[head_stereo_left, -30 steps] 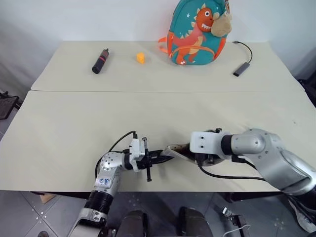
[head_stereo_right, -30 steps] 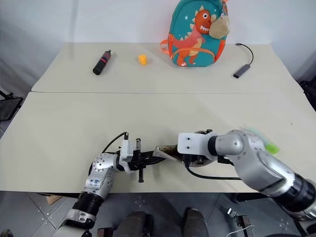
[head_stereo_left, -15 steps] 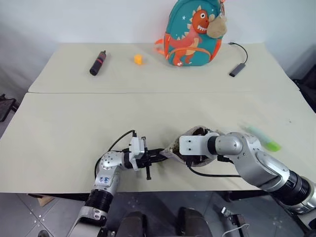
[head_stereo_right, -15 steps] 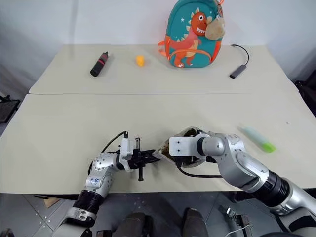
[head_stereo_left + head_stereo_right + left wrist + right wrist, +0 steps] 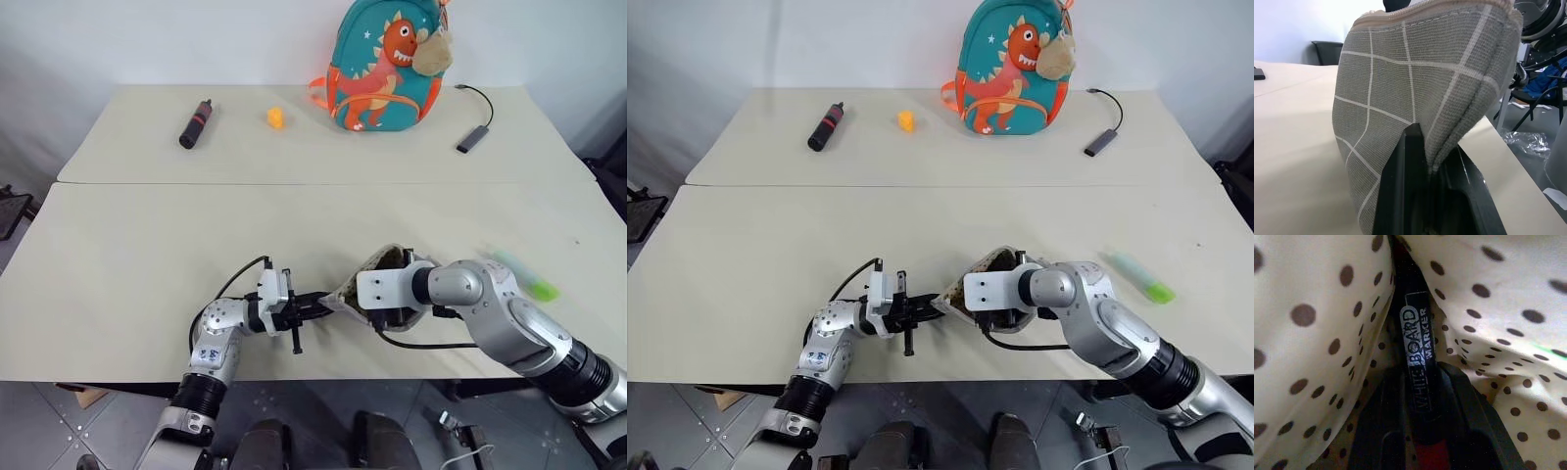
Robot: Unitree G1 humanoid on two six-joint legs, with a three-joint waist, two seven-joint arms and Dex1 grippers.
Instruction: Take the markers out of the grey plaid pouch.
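The robot's right gripper needs to set the dark marker down on the table point(image 5: 493, 285) beside the pale green marker, toward the pouch.
The grey plaid pouch point(image 5: 1415, 73) stands tilted near the table's front edge, its open mouth point(image 5: 377, 262) raised. My left gripper point(image 5: 328, 305) is shut on the pouch's left side edge, pinching the fabric between its fingers point(image 5: 1405, 161). My right gripper point(image 5: 1425, 377) is inside the pouch, among the dotted lining. It is shut on a dark marker point(image 5: 1418, 333) with white lettering and a red end. The pale green marker point(image 5: 524, 276) lies on the table to the right of the pouch.
On the far table stand a teal dinosaur backpack point(image 5: 382, 64), a black-and-red cylinder point(image 5: 194, 122), a small orange object point(image 5: 275, 117) and a grey adapter with a cable point(image 5: 470, 139). The table's front edge point(image 5: 323, 370) runs just below both grippers.
My right gripper has gone a little deeper into the pouch and its fingers have closed on the dark marker. The pouch's mouth has risen. The left gripper has kept its hold.
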